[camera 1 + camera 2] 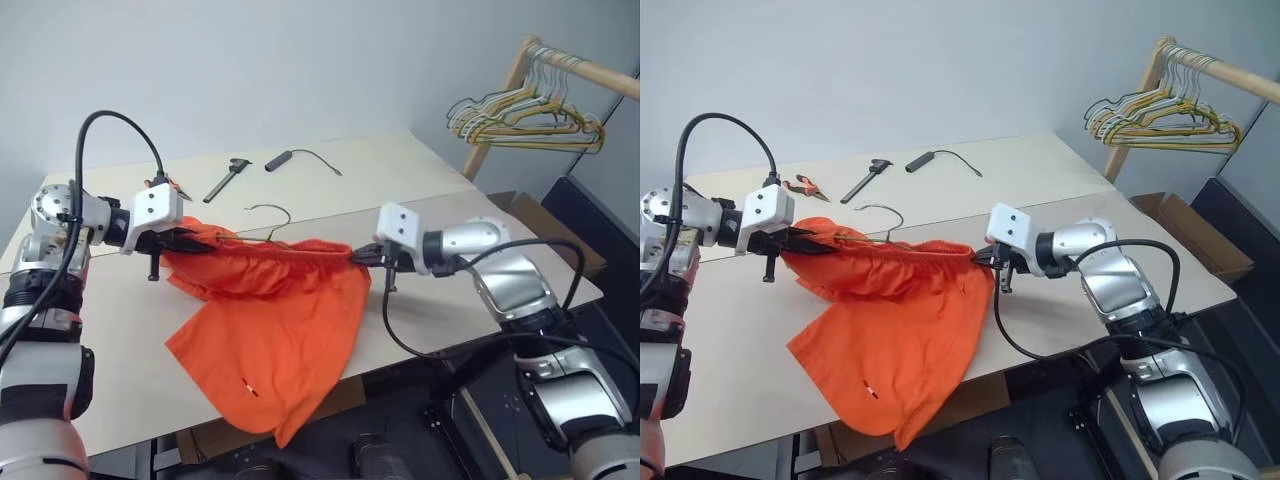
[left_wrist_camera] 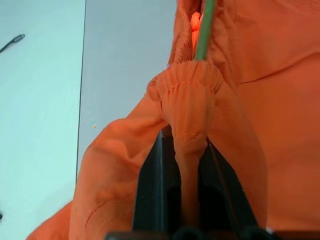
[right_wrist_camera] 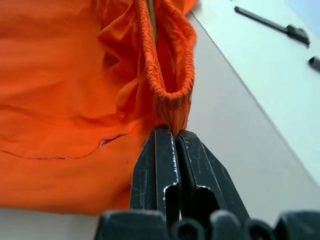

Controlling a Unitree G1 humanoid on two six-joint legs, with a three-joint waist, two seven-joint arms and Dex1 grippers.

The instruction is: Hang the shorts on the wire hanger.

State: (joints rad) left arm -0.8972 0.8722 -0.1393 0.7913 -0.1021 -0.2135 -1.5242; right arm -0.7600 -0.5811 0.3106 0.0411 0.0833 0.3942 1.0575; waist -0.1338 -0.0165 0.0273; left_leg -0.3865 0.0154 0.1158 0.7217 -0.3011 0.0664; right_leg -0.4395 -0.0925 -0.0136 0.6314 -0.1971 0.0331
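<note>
Only the end of the shorts' waistband is in my right gripper's fingers, so they should open and take a deeper hold toward the hanger's wire [image 3: 152, 22] before lifting.
The bright orange shorts [image 1: 275, 320] hang stretched by their gathered waistband between my two grippers, legs drooping onto the table [image 1: 120, 340]. My left gripper [image 1: 195, 243] is shut on the waistband's left end [image 2: 185, 95]. At the waistband's other end [image 3: 170, 100], my right gripper [image 1: 358, 256] is shut on the fabric. The wire hanger sits inside the waistband; its small hook [image 1: 270, 213] rises above the fabric, and a stretch of its greenish wire [image 2: 204, 30] runs into the opening. The rest of the hanger is hidden by cloth.
A black caliper [image 1: 227, 180], orange-handled pliers [image 1: 165, 185] and a black corded tool [image 1: 290, 157] lie at the back of the table. A wooden rack with pale hangers [image 1: 525, 120] stands at the right, above a cardboard box [image 1: 545, 225].
</note>
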